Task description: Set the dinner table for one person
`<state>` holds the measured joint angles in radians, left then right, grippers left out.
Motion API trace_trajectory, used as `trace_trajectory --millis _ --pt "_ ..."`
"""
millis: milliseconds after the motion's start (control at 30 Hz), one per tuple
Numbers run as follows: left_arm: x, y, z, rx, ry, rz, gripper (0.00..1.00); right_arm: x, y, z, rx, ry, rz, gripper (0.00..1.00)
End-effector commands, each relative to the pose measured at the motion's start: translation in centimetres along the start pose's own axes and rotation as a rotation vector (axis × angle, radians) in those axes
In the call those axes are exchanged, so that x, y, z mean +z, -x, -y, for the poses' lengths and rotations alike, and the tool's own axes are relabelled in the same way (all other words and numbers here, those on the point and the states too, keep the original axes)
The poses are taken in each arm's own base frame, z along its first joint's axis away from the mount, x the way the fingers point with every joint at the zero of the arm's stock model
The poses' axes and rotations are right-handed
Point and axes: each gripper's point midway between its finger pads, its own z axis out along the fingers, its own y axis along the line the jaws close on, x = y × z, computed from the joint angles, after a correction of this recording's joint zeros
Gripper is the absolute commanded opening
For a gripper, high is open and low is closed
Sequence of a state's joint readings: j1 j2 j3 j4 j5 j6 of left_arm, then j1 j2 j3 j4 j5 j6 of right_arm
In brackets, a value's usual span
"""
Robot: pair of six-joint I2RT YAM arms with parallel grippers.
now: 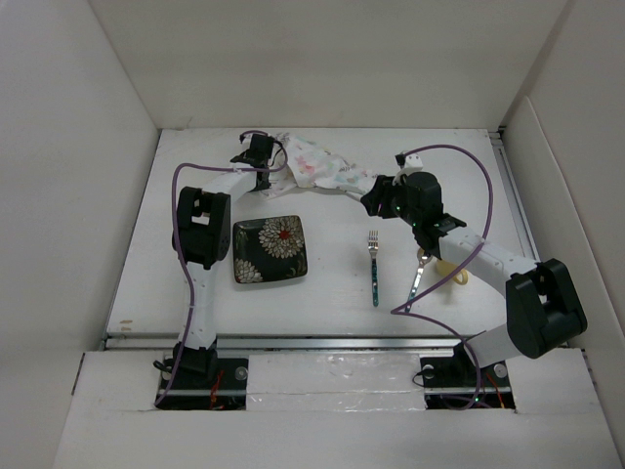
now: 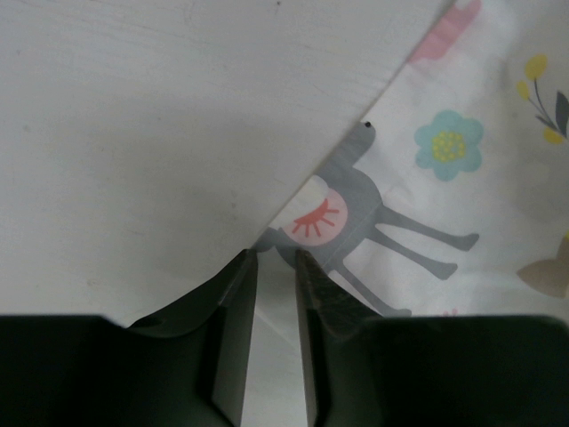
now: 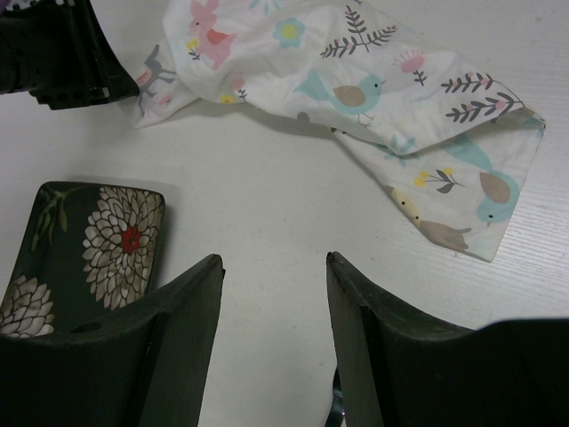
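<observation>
The placemat is bunched up and folded over itself, so next my left gripper opens, grabs its corner [image 2: 277, 256] again and lifts the placemat high to open the folds.
The white dinner table [image 1: 332, 303] bears a crumpled white patterned placemat [image 1: 317, 166] at the far middle. My left gripper [image 1: 266, 149] is at the placemat's left corner. In the left wrist view its jaws [image 2: 276, 256] stand a narrow gap apart, with the corner of the placemat [image 2: 462, 178] lying between the tips. My right gripper [image 1: 376, 202] hovers near the placemat's right end, open and empty [image 3: 274, 258], with the placemat [image 3: 356, 80] ahead of it. A dark floral square plate [image 1: 270, 250] lies left of centre. A fork [image 1: 374, 266] lies at centre.
A second utensil [image 1: 418, 277] and a yellowish item [image 1: 457, 276] lie partly under the right arm. White walls enclose the table on the left, back and right. The plate [image 3: 98, 249] and the left gripper [image 3: 62, 53] show in the right wrist view.
</observation>
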<state>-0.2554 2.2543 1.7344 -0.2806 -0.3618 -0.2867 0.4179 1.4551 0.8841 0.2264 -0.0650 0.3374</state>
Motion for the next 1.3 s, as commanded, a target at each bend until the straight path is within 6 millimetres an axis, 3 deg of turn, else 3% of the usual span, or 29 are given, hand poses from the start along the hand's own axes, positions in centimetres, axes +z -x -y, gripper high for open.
trace_trajectory --millis 0,67,100,133,267,400,433,467,500,600,700,767,833,867,933,1033,1133,1267 --pt "0.2 -1.3 -0.3 0.044 0.005 -0.056 0.19 -0.3 4.2 -1.9 0.003 0.072 0.119 0.56" --pt "0.2 -1.3 -0.4 0.045 0.009 -0.058 0.15 -0.8 4.7 -2.1 0.001 0.075 0.133 0.56" --pt "0.2 -1.3 -0.4 0.047 0.009 -0.058 0.04 -0.9 4.9 -1.6 0.004 0.064 0.137 0.56" --pt "0.2 -1.3 -0.4 0.046 0.010 -0.056 0.00 -1.1 4.9 -1.6 0.003 0.065 0.139 0.56" --pt "0.1 -1.4 -0.3 0.042 0.000 -0.054 0.00 -2.3 6.1 -1.3 0.003 0.059 0.169 0.56" --pt "-0.3 -0.4 -0.7 -0.021 -0.025 -0.038 0.01 -2.6 5.6 -1.0 0.002 0.052 0.164 0.56" --pt "-0.7 -0.3 -0.5 -0.034 -0.045 -0.040 0.12 -2.6 5.4 -1.0 0.003 0.052 0.161 0.56" --pt "-0.7 0.1 -0.9 -0.056 -0.053 -0.031 0.33 -2.5 5.0 -1.0 0.003 0.055 0.153 0.56" --pt "-1.0 0.4 -0.6 -0.069 -0.073 -0.020 0.41 -2.4 4.9 -1.0 0.002 0.061 0.149 0.56" --pt "-1.7 0.8 -1.5 -0.109 -0.103 -0.004 0.50 -2.3 4.2 -1.1 0.002 0.075 0.130 0.56" --pt "-2.5 1.5 -1.2 -0.105 -0.127 0.007 0.48 -2.3 3.8 -1.1 0.002 0.081 0.120 0.56" --pt "-1.9 0.6 -1.4 -0.089 -0.108 -0.023 0.39 -2.5 3.9 -1.2 0.006 0.085 0.125 0.56" --pt "-0.7 -0.7 -1.5 -0.074 -0.086 -0.063 0.37 -3.0 4.2 -1.4 0.008 0.090 0.137 0.56" --pt "-0.4 -1.5 -1.7 -0.066 -0.072 -0.089 0.29 -3.3 4.5 -1.5 0.004 0.090 0.147 0.56" --pt "-0.2 -2.3 -2.0 -0.067 -0.055 -0.110 0.26 -4.2 5.3 -1.7 0.001 0.092 0.174 0.56" --pt "-0.2 -2.4 -1.5 -0.071 -0.082 -0.114 0.26 -5.2 6.2 -1.5 0.005 0.078 0.196 0.56" --pt "-0.4 -2.8 -1.5 -0.073 -0.084 -0.136 0.32 -6.6 7.6 -2.4 0.000 0.105 0.233 0.56" --pt "-0.5 -3.4 -1.6 -0.052 -0.092 -0.148 0.31 -8.0 8.8 -3.4 -0.005 0.140 0.267 0.56"
